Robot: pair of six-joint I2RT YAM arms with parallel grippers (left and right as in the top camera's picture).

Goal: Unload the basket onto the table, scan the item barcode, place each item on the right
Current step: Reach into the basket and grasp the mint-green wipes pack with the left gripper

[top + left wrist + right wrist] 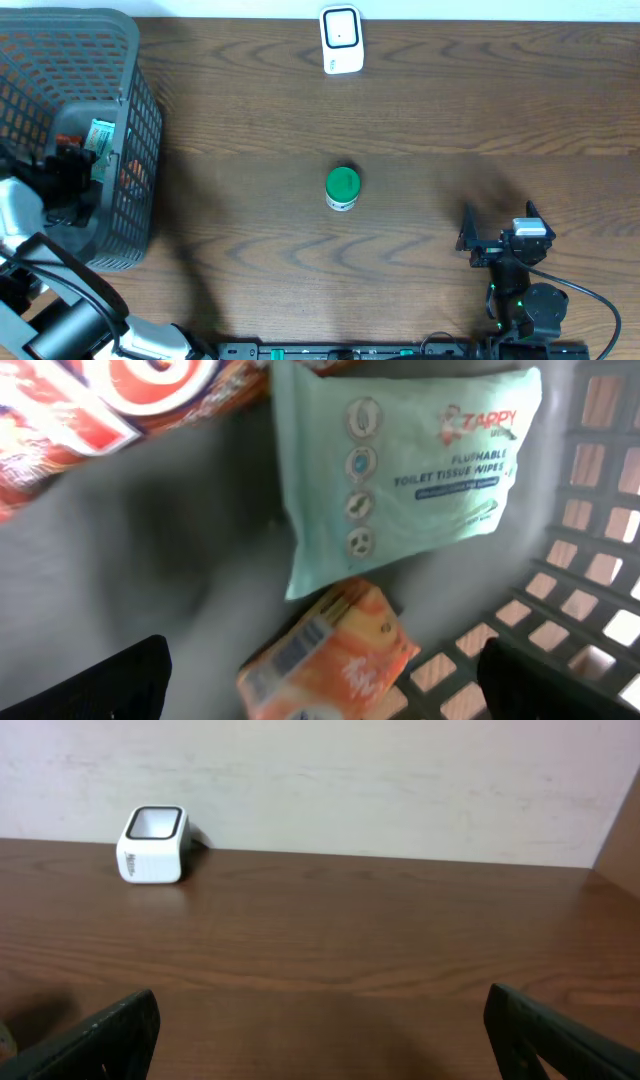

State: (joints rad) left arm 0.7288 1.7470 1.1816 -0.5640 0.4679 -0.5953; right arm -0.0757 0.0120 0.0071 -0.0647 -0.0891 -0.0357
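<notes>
My left gripper will grip the mint-green pack of toilet wipes on the round-icon end (98, 174) (337, 558), at the corner next to the small orange packet.
Inside the grey mesh basket (135, 70) at the far left, my left gripper (82, 168) hangs open over the contents. In the left wrist view its two black fingers stand wide apart, and a small orange packet (335, 655) with a barcode on one end lies on the basket floor between them, untouched. The left gripper (325, 685) holds nothing. The white barcode scanner (341, 38) stands at the table's far edge, also visible as the scanner (153, 844). My right gripper (498, 215) rests open and empty at the right front, its midpoint (320, 1030) over bare wood.
A mint-green pack of toilet wipes (410, 470) and a red-orange package (100, 400) lie in the basket beside the orange packet. The basket's lattice wall (590, 510) is close on the right. A small green-lidded jar (342, 187) stands at the middle of the table.
</notes>
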